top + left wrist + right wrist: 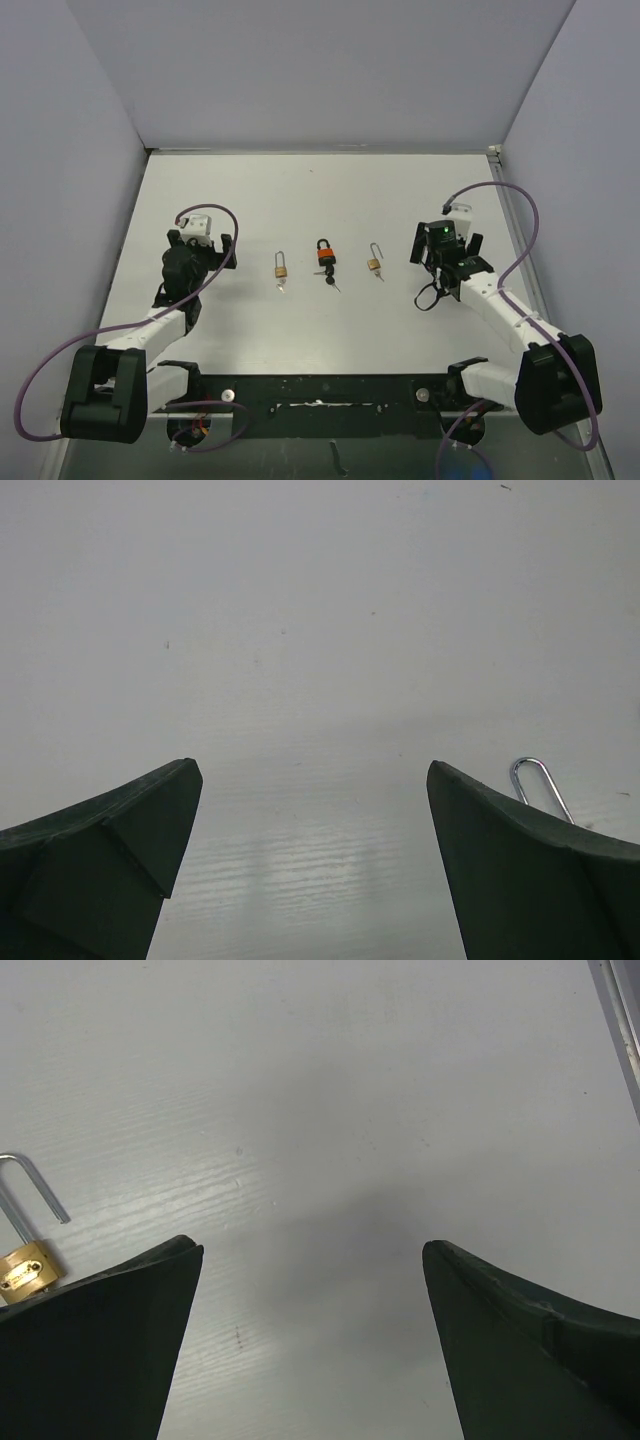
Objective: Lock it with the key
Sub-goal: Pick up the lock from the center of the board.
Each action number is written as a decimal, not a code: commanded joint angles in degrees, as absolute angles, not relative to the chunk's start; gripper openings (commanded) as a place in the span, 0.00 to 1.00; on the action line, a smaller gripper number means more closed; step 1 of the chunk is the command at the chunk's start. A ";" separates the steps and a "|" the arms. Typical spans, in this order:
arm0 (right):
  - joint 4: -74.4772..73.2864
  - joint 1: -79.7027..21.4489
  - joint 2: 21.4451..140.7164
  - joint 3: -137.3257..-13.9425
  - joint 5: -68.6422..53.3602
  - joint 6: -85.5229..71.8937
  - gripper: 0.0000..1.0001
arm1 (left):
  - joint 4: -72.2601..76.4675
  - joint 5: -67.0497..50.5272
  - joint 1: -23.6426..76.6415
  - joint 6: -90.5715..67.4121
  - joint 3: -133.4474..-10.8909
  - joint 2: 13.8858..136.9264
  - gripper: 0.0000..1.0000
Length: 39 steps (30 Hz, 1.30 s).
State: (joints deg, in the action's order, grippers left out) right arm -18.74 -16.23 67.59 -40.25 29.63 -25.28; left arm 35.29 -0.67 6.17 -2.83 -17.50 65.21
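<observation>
Next, I close my right gripper on the body [374, 264] [29, 1271] of the small brass padlock, the padlock nearest to that gripper, below its open shackle.
Three padlocks lie in a row on the white table between my arms. The left brass padlock [281, 268] has a closed shackle, and the small right brass padlock [373, 264] has a raised, open shackle. The middle one is a black and orange padlock [326, 255] with a dark key [330, 281] at its base. My left gripper [200, 242] stands open left of the row, nothing between its fingers; a shackle [535, 780] peeks past its right finger [530, 870]. My right gripper [443, 242] is open to the right of the row, and the brass padlock [25, 1268] shows beside its left finger [100, 1350].
Grey walls enclose the table on three sides, with a metal strip [622, 1030] along the right edge. Purple cables [525, 250] loop over both arms. The black base rail [320, 400] runs along the near edge.
</observation>
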 commanded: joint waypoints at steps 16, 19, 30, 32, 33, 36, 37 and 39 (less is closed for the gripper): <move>-13.43 -22.60 66.25 -39.98 22.84 -18.56 0.95 | 32.13 -3.02 6.15 -5.32 -24.56 68.49 0.98; -12.07 -25.37 68.15 -40.34 20.11 -16.33 0.88 | 30.44 -4.50 6.15 -5.32 -25.47 68.99 0.98; 1.40 -28.52 71.99 -37.07 7.08 -17.79 0.87 | 31.85 -8.70 6.15 -3.85 -23.38 66.99 0.98; 2.41 -28.56 74.07 -37.64 5.45 -17.77 0.87 | 32.07 -9.47 6.15 -3.70 -23.54 67.51 0.98; 2.52 -28.59 75.42 -38.08 5.11 -17.95 0.86 | 32.08 -9.68 6.15 -3.67 -23.70 67.69 0.98; 3.79 -28.59 78.96 -38.62 4.79 -18.57 0.84 | 31.99 -9.79 6.15 -3.61 -23.66 67.76 0.98; 4.62 -28.71 79.75 -38.52 4.40 -18.67 0.83 | 32.11 -9.84 6.15 -3.60 -23.57 67.62 0.98; 6.93 -28.80 81.16 -38.18 3.43 -18.70 0.82 | 32.68 -9.76 6.15 -3.68 -23.11 67.35 0.98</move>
State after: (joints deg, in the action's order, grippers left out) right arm 0.16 -28.23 79.40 -37.47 6.35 -18.41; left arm 29.74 -8.51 6.17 -4.01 -22.81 68.79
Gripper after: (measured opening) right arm 0.832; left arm 0.977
